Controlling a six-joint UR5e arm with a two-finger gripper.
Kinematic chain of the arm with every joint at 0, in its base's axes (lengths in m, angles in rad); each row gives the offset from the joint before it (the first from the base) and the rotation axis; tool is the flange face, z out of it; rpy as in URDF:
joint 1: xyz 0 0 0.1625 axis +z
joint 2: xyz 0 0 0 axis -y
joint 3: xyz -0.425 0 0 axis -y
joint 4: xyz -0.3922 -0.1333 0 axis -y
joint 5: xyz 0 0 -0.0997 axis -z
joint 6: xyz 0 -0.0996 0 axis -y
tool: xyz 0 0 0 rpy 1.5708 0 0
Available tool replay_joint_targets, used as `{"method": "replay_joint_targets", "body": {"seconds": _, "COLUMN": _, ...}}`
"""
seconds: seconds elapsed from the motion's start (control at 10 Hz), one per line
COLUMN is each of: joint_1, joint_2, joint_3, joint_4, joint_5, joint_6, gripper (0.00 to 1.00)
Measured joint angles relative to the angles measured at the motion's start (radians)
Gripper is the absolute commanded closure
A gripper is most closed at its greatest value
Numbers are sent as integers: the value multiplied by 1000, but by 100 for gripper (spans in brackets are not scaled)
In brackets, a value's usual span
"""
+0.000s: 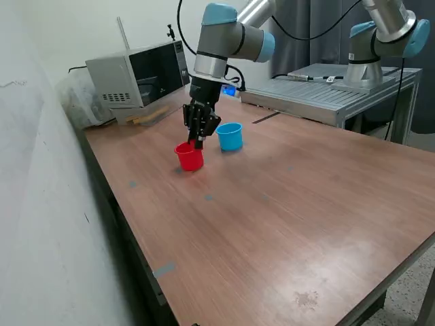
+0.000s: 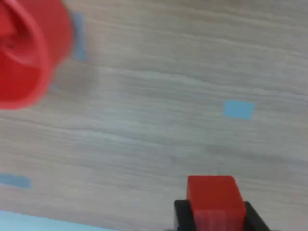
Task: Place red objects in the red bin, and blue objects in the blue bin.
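Another red cube is lying in the red cup. Next, my gripper releases its red cube inside the red cup (image 1: 190,158) (image 2: 19,47), next to that other cube.
My gripper (image 1: 198,140) hangs off to the side of the red cup (image 1: 189,157), which stands upright on the wooden table (image 1: 285,204). In the wrist view the gripper (image 2: 215,211) is shut on a small red cube (image 2: 214,196), held between two black fingers (image 2: 182,216). The red cup (image 2: 26,53) shows blurred at the edge of that view. The light blue cup (image 1: 230,136) stands upright just to the exterior view's right of the red cup. No blue cubes show in either view, but a second red cube shows inside the red cup in the wrist view.
A grey microwave (image 1: 139,76) stands at the table's far end. A second arm (image 1: 380,34) sits on a metal bench (image 1: 326,92) behind the table. Small blue tape marks (image 2: 238,109) dot the tabletop. A white wall (image 1: 41,204) runs along the exterior view's left.
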Motion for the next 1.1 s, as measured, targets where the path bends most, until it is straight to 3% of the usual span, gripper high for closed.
{"method": "replay_joint_targets", "body": {"seconds": 0.6, "joint_1": -158, "joint_2": -54, "joint_3": 63, "joint_4": 14, "joint_5": -11, "joint_6": -4, "gripper": 100}}
{"method": "replay_joint_targets", "body": {"seconds": 1.1, "joint_1": -198, "joint_2": -41, "joint_3": 84, "joint_4": 14, "joint_5": -7, "joint_6": -6, "gripper": 100}}
